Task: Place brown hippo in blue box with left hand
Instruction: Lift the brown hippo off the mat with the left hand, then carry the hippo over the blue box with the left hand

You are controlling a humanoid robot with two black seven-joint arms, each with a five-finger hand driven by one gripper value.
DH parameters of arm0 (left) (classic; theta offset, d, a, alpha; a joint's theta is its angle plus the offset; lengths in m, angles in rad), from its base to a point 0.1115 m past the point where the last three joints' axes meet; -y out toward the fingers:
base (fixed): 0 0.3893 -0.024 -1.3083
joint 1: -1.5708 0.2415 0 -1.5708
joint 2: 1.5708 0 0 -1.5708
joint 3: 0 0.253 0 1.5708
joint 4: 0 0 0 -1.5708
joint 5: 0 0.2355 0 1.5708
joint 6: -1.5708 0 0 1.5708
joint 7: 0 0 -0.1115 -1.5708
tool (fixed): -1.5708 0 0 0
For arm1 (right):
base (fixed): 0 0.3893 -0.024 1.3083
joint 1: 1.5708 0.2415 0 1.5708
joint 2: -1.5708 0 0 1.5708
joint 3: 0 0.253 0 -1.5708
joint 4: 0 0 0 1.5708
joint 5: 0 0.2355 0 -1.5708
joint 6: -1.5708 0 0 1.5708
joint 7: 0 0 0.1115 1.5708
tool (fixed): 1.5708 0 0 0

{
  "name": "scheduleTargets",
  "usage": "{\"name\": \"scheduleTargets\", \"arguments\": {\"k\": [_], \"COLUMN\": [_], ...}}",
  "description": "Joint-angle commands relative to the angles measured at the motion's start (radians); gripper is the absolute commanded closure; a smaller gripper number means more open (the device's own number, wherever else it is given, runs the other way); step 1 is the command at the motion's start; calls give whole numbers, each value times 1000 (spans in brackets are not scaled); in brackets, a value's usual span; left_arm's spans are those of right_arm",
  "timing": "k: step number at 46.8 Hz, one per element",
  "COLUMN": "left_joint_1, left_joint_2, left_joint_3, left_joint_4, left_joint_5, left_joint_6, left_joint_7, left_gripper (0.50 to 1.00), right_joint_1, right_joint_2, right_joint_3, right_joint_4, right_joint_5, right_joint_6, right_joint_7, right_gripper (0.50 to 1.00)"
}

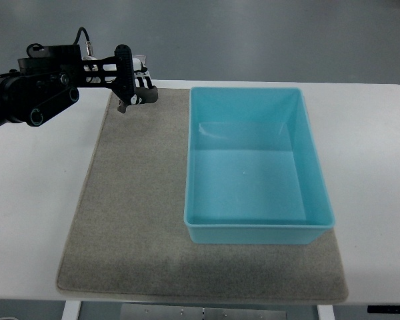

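Note:
My left gripper is going to release the brown hippo. It will put it down near the middle of the blue box's bare bottom (249, 167).
My left hand (135, 90) reaches in from the left edge and hovers over the far left corner of the grey mat (140, 200). Its black fingers (125, 70) are curled around a small brown thing, the brown hippo (123, 105). Much of the hippo shows to the right of the fingers, and a small bit shows below them; the hand hides the rest. The blue box (256, 230) stands on the right half of the mat, open on top, with nothing inside. The hand is to the left of the box's far left corner and apart from it. The right arm is not in view.
The mat lies on a white table (33, 200). The table's far edge runs just behind the hand. Grey floor lies beyond it.

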Motion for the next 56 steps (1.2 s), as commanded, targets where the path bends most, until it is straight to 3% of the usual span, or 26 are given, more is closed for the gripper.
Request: {"name": "scheduleTargets", "arguments": {"k": [1, 19, 30, 45, 56], "left_joint_1": [-20, -135, -209, -278, -264], "left_joint_2": [11, 120, 143, 115, 54], "left_joint_3": [0, -29, -89, -117, -112], "left_joint_4": [-13, -203, -343, -547, -614], "left_joint_5": [-1, 9, 10, 22, 94], "left_joint_6": [-1, -35, -110, -149, -149], "left_joint_7": [0, 0, 0, 4, 12], "left_gripper": [1000, 1000, 1000, 1000, 1000], "right_joint_1": [2, 2, 0, 2, 0], "right_joint_2": [0, 0, 0, 0, 0], "right_joint_3": [0, 0, 0, 0, 0], "right_joint_4": [1, -1, 1, -1, 1], "right_joint_5": [1, -1, 1, -1, -1], "right_joint_6": [0, 0, 0, 0, 0], "right_joint_7": [0, 0, 0, 0, 0], "right_gripper": [564, 564, 564, 564, 564]}}
